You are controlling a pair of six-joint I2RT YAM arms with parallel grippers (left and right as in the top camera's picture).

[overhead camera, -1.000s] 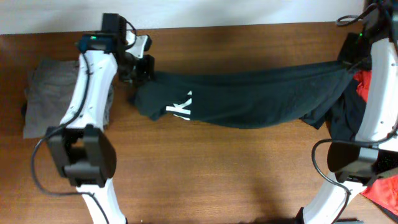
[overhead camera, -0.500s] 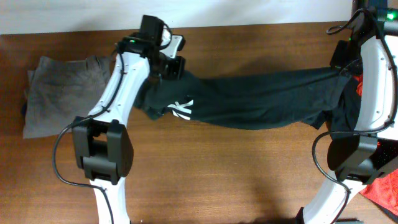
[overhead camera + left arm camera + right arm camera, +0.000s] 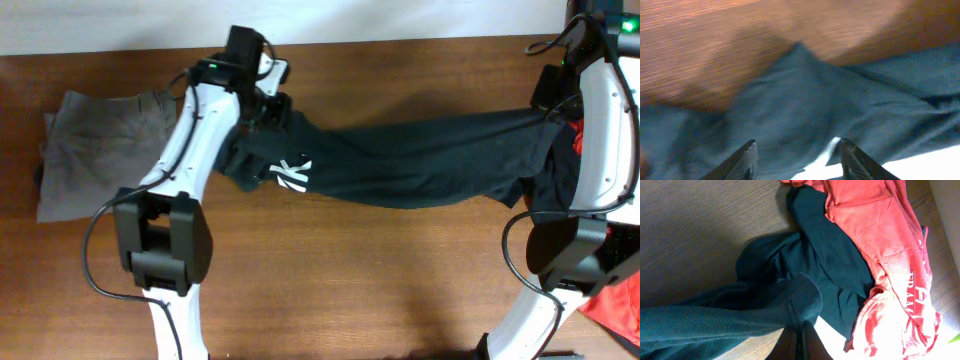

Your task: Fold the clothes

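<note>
The black garment's end near the grey clothes is bunched up beyond my open fingers, so my left gripper will move left and take that bunched cloth (image 3: 235,158) before folding.
A black garment (image 3: 420,155) with a white logo (image 3: 291,172) is stretched across the table from left to right. My left gripper (image 3: 275,112) hovers over its left end, and in the left wrist view the left gripper (image 3: 797,150) is open, with the dark cloth (image 3: 805,95) lying below the fingers. At the far right, my right gripper (image 3: 553,100) holds the other end up. In the right wrist view the right gripper (image 3: 800,332) is shut on a bunched hem of the black garment (image 3: 715,320).
Folded grey clothes (image 3: 95,150) lie at the left edge. A red garment (image 3: 880,230) with white lettering lies under the black one's right end (image 3: 578,135). More red cloth (image 3: 615,305) shows at the lower right corner.
My left arm swung right with the garment's left end, then its jaws opened and let the cloth go; that end now lies slack. The right gripper stays shut and still.
</note>
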